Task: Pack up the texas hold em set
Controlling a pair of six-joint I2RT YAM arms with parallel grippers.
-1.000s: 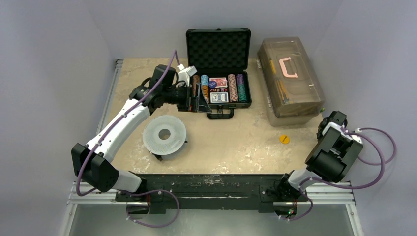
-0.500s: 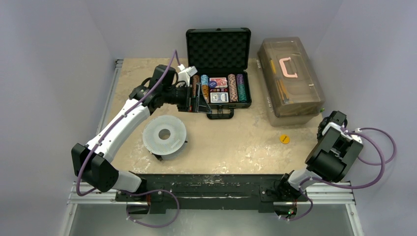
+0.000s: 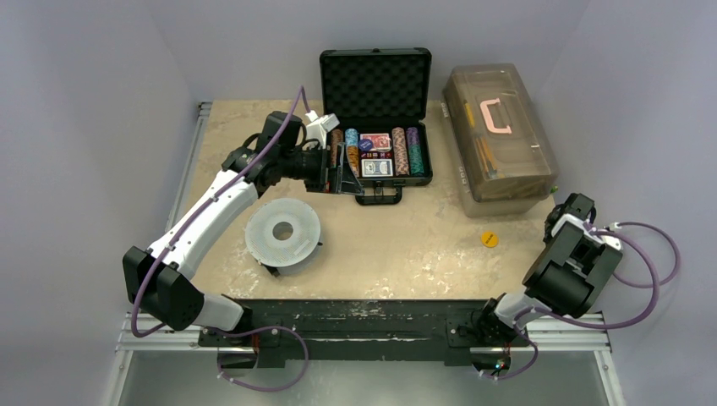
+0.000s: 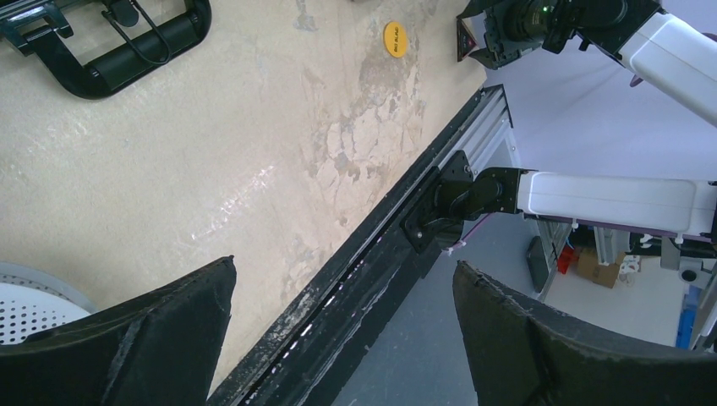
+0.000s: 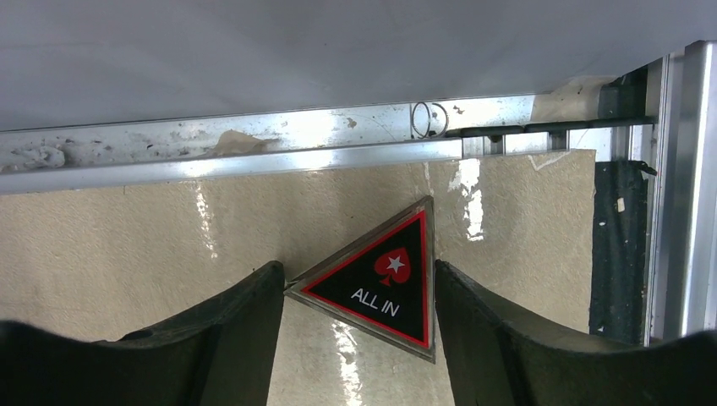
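Next, I let go of the black triangular marker with my right gripper on the blue-and-white card deck (image 3: 382, 167) nearest the briefcase handle.
The black briefcase (image 3: 374, 85) stands open at the back of the table, lid up, with rows of coloured chips (image 3: 400, 150) and two card decks (image 3: 376, 167) inside. My left gripper (image 3: 342, 173) hovers at the case's front left corner, open and empty (image 4: 344, 266); the case handle (image 4: 127, 42) shows in its wrist view. A black triangular "ALL IN" marker (image 5: 385, 283) lies flat on the table near the right edge. My right gripper (image 5: 359, 275) has a finger against each side of it. A small yellow round button (image 3: 489, 239) lies loose on the table, left of the right gripper (image 3: 568, 207).
A translucent brown toolbox (image 3: 499, 144) with a pink handle sits right of the case. A grey-white perforated disc (image 3: 282, 231) lies beside the left forearm. A metal rail (image 5: 254, 148) and the wall run just past the marker. The table's front edge (image 4: 372, 228) is a black rail.
The right jaws have closed in until they touch the triangular marker, and the right wrist has shifted slightly. The left arm has stayed still.
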